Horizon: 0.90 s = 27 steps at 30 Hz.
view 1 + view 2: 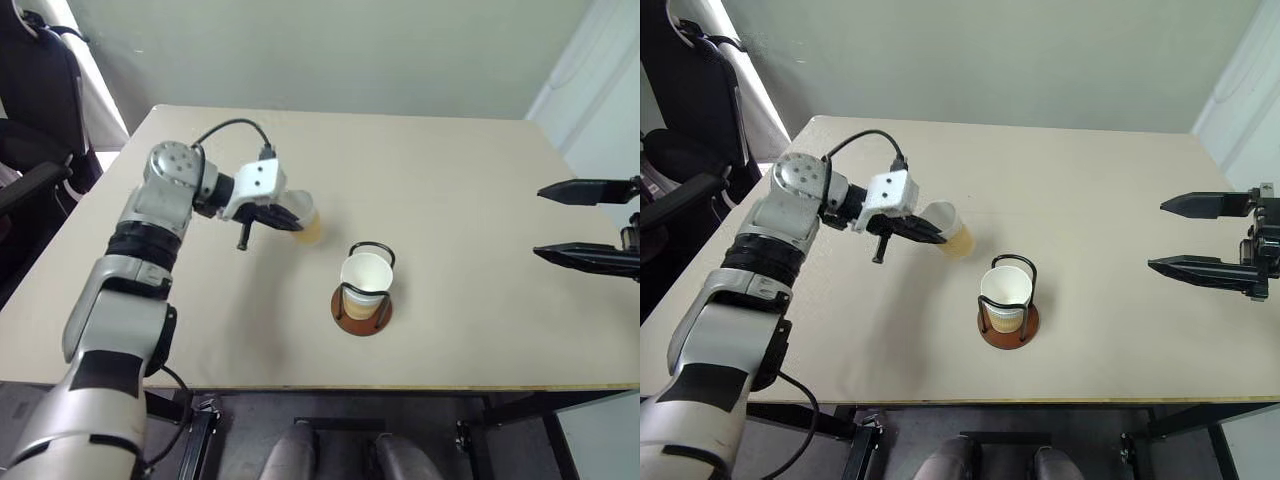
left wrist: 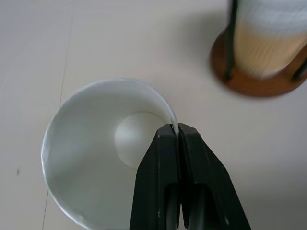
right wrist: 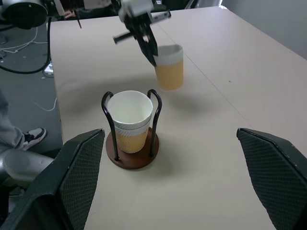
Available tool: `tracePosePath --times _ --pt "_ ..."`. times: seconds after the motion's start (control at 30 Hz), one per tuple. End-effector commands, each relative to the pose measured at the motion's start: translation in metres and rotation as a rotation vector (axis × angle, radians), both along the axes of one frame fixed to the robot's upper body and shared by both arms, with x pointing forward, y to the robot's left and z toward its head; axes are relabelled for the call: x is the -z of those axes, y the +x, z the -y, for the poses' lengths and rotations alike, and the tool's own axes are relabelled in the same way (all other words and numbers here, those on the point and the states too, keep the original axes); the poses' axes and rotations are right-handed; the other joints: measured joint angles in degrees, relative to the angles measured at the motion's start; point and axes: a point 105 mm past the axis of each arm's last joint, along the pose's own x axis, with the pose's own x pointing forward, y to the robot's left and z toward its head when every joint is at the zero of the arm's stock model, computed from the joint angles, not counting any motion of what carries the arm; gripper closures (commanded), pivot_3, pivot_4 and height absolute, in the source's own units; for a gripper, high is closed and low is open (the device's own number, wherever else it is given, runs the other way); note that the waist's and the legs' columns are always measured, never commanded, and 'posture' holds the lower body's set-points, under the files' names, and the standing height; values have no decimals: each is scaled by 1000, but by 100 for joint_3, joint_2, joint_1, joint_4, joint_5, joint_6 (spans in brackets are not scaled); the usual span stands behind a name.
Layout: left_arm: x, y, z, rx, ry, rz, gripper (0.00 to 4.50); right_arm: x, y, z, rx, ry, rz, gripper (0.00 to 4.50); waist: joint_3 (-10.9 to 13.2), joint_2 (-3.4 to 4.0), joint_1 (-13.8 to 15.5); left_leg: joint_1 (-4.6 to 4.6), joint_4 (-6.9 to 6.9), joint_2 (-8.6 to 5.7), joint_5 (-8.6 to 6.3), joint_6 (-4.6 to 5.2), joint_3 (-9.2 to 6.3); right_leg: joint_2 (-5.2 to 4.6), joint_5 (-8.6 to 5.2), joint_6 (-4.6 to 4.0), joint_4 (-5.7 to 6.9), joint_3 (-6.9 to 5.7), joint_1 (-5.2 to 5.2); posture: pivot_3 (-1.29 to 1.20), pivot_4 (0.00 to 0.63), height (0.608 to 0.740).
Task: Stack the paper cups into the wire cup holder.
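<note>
The paper cup in my left gripper, now tilted just above the table, will be let go inside the other paper cup (image 1: 368,269) (image 2: 276,17) that stands in the wire cup holder.
My left gripper (image 1: 297,226) is shut on the rim of a paper cup (image 1: 310,224) and holds it tilted just above the table, up and to the left of the wire cup holder (image 1: 362,310). The left wrist view looks into the held cup's white inside (image 2: 91,143), with one finger inside the wall and one outside. The holder has a reddish-brown disc base and black wire loops. Another paper cup (image 1: 366,275) stands upright inside it; I cannot tell whether one more is nested beneath. My right gripper (image 1: 1158,236) hovers open and empty over the table's right side, well away from the holder.
The tan table (image 1: 450,170) ends close in front of the holder and at the right near my right gripper. A black chair (image 1: 30,90) stands off the left edge. A person's shoe (image 3: 32,137) and cables (image 3: 29,67) show on the floor beside the table.
</note>
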Motion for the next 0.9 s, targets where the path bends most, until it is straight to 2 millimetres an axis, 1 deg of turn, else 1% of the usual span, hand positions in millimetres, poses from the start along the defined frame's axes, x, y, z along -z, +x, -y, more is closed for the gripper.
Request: tracePosePath --times 0.03,0.07,0.13,0.2,0.27,0.3,0.37,0.47,0.5,0.63,0.9 --pt "-86 -44 36 234 -167 121 4452 -11 -2 1 8 -23 53 0 2 -3 12 -3 3 0 0 1 -1 0 1 2 -1 0 0 0 150 740" --pt "-96 -57 43 295 -190 122 4452 -11 -2 2 9 -23 55 0 2 -3 12 -3 5 0 -3 5 1 0 2 4 -6 2 2 0 150 740" --pt "-104 -76 52 380 -193 115 4452 -11 -2 2 9 -23 57 0 -4 7 -3 4 6 -1 -11 19 14 0 3 12 -16 21 8 0 150 740" --pt "-100 -90 61 456 -155 110 4452 -11 -2 1 9 -23 59 0 -13 27 -27 24 5 -2 -17 29 36 0 -3 23 -20 42 25 0 150 740" --pt "-94 -97 65 490 -124 96 4452 -11 -2 1 9 -23 60 0 -9 30 -38 47 4 -1 -19 33 46 0 -8 31 -17 51 41 0 150 740" --pt "-91 -96 65 491 -105 93 4452 -10 -2 1 9 -23 61 0 -8 31 -38 52 4 0 -19 33 46 0 -8 31 -9 52 43 0 150 740" --pt "-74 -91 64 473 -24 95 4452 -11 -4 1 11 -23 61 0 -8 33 -43 60 5 0 -19 33 46 0 -7 31 -2 53 45 0 150 740" --pt "-49 -84 57 456 110 124 4452 -11 -6 3 22 -25 60 0 -6 36 -49 72 4 0 -19 33 45 0 -6 28 4 55 53 0 150 740" --pt "-44 -83 55 455 135 124 4452 -11 -7 3 25 -25 61 0 -6 36 -50 73 5 1 -19 33 45 0 -6 28 4 55 54 0 150 740" --pt "-37 -88 55 495 168 112 4452 -11 -7 3 30 -26 62 0 -6 36 -44 66 6 -1 -21 34 44 -1 -5 26 1 55 51 0 150 740" --pt "-35 -90 55 520 171 117 4452 -8 -8 3 37 -27 60 0 -5 37 -46 56 4 -1 -27 35 45 -2 -5 26 -5 55 43 0 150 740"
